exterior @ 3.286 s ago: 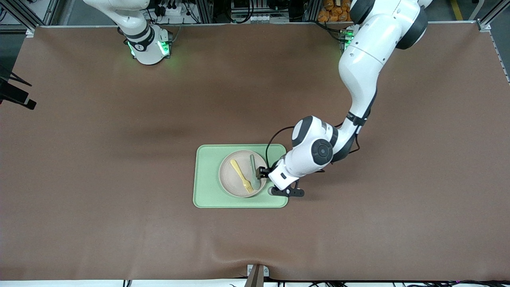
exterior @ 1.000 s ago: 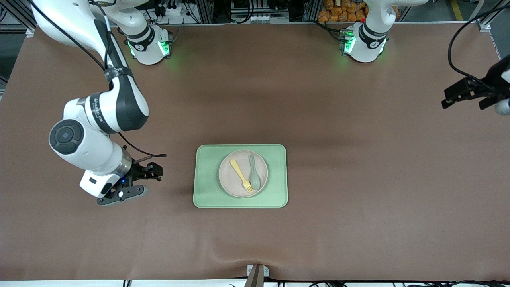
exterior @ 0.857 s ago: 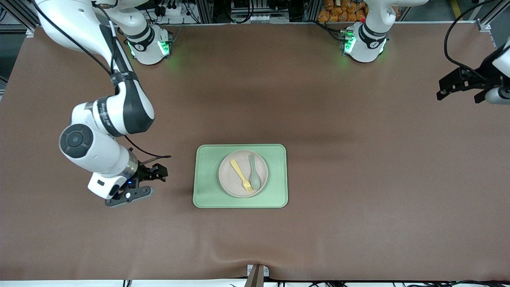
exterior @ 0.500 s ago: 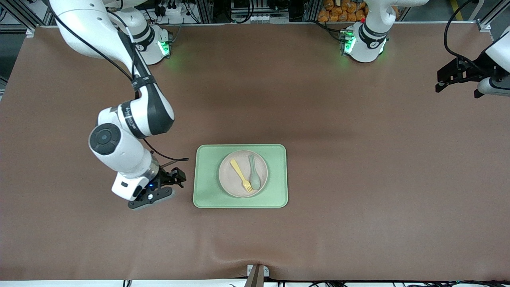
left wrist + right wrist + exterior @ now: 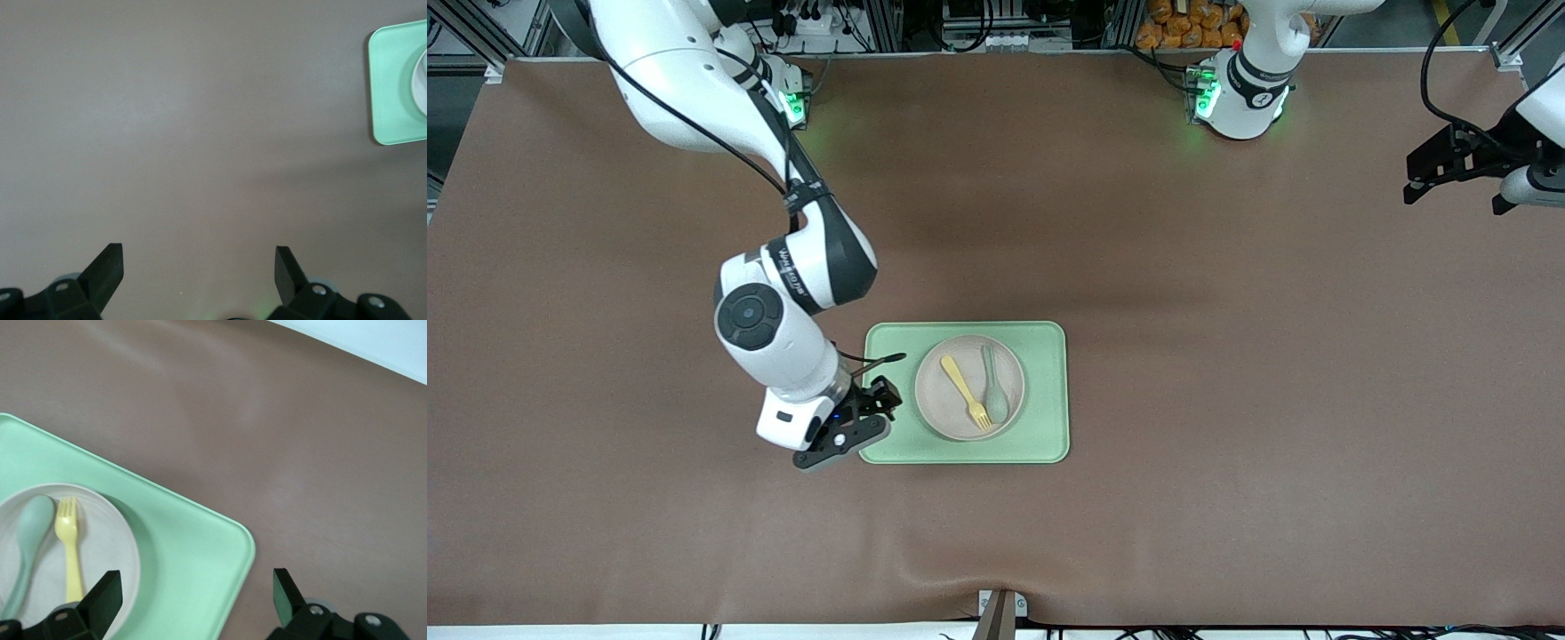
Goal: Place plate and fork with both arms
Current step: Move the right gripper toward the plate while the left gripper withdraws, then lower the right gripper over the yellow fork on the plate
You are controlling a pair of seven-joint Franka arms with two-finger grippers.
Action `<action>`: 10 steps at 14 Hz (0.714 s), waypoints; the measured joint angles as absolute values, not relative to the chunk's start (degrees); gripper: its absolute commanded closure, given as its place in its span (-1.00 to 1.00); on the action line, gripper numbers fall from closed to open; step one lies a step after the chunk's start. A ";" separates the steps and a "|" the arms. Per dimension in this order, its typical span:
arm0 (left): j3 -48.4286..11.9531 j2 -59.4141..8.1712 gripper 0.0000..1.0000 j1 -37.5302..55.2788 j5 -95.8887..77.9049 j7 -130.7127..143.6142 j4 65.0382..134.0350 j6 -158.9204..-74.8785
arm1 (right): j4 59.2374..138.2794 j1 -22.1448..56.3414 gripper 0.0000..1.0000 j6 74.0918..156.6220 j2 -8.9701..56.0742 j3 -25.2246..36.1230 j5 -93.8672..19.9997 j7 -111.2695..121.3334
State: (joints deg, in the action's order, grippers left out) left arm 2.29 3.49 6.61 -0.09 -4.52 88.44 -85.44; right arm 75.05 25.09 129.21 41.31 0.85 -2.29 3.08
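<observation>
Next, my right gripper needs to go to the middle of the yellow fork's handle (image 5: 960, 382) (image 5: 73, 579) on the pale plate and close there.
The pale plate (image 5: 947, 411) lies on the light-green tray (image 5: 889, 356). The yellow fork (image 5: 963, 388) lies on the plate beside a grey-green spoon (image 5: 992, 391). My right gripper (image 5: 882, 397) is open and empty, low over the tray's edge toward the right arm's end. In the right wrist view its gripper (image 5: 197, 587) spans the tray (image 5: 193, 540) between the plate's (image 5: 113, 533) rim and the tray's corner; the fork (image 5: 70, 550) and the spoon (image 5: 30, 533) show there. My left gripper (image 5: 1427, 173) is open and empty over the left arm's end of the table; it shows in its wrist view (image 5: 199, 257).
The brown mat (image 5: 1227, 356) covers the table. The left wrist view shows bare mat and a corner of the tray (image 5: 397, 93). A metal bracket (image 5: 1000, 609) sits at the table edge nearest the front camera.
The left arm has drawn back from the plate to its end of the table. The right arm has swung in from its end, and its gripper now reaches the tray's edge.
</observation>
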 measured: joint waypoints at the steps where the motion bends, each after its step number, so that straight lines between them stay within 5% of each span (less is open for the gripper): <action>1: 2.29 3.49 -1.00 6.53 -1.09 -4.08 88.32 -85.30 | 74.51 26.38 -1.00 130.19 42.25 0.76 -2.28 3.07; 10: 0.05 3.40 -1.00 4.84 -0.80 -4.93 88.30 -82.75 | 73.02 31.04 -0.87 130.86 47.23 0.80 -2.26 2.46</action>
State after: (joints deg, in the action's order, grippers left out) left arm 0.05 3.40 4.84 -0.80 -4.93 88.30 -82.75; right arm 73.02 31.04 130.86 47.23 0.80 -2.26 2.46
